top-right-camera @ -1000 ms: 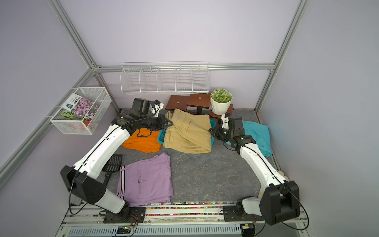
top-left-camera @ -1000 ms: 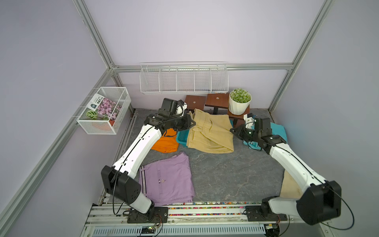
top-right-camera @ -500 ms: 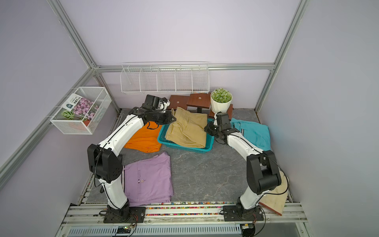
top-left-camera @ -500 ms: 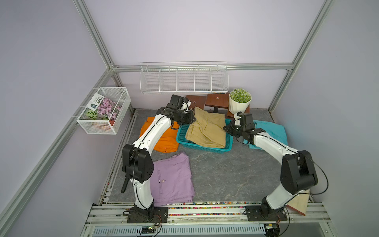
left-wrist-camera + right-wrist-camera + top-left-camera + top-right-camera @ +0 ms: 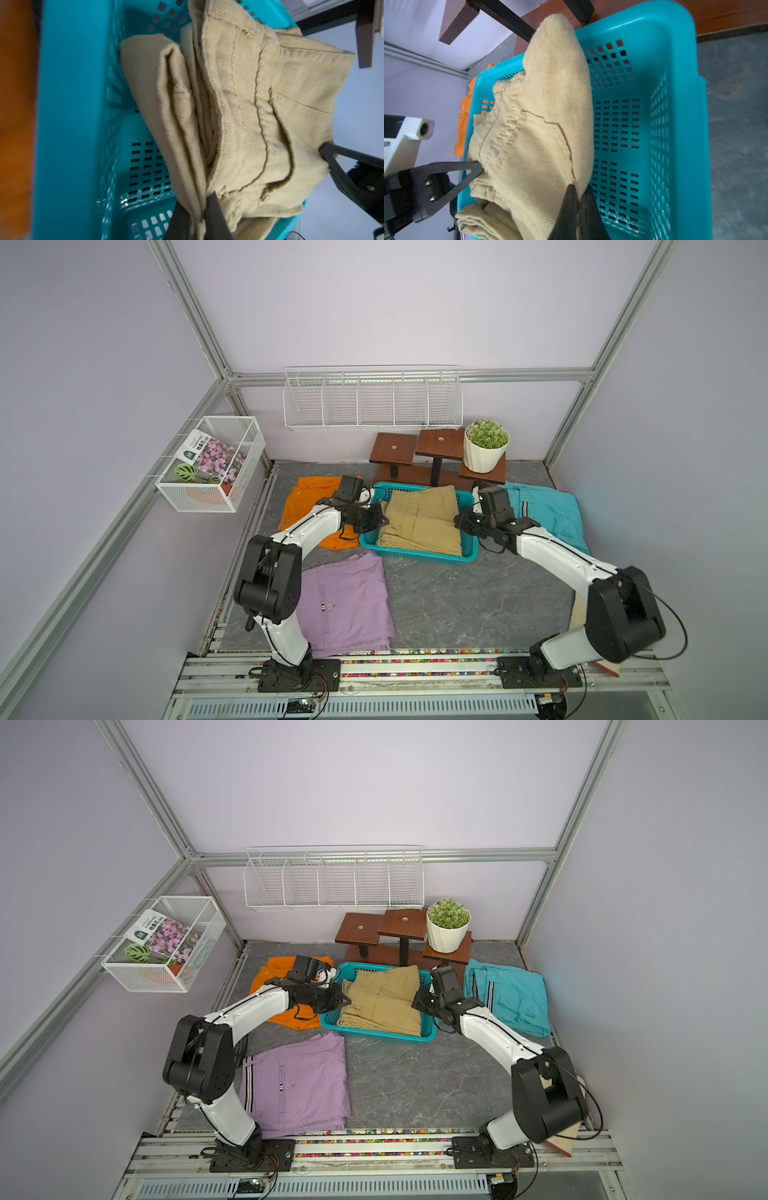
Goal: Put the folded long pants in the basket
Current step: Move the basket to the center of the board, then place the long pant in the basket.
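My left gripper has the tan folded long pants to put down. It will let go of them inside the turquoise basket (image 5: 272,196), near the basket's left side.
The tan folded long pants (image 5: 424,522) (image 5: 382,1002) lie in the turquoise basket (image 5: 415,558) (image 5: 374,1033), their far corner up over the rim. My left gripper (image 5: 382,519) (image 5: 202,209) is shut on their left edge. At the opposite edge my right gripper (image 5: 459,522) (image 5: 579,199) is shut on the cloth too. Beside the basket on the left lie the orange pants (image 5: 305,506). The lilac pants (image 5: 345,605) are flat at the front left. The turquoise pants (image 5: 544,518) rest to the right of the basket.
A stepped wooden stand (image 5: 415,452) with a potted plant (image 5: 486,445) is right behind the basket. A long white wire rack (image 5: 374,402) hangs on the back wall. A white wire box (image 5: 212,464) hangs on the left wall.
The tan pants have come down from above the basket, where they covered it, into the basket. Both grippers have stayed shut on them and sunk with them.
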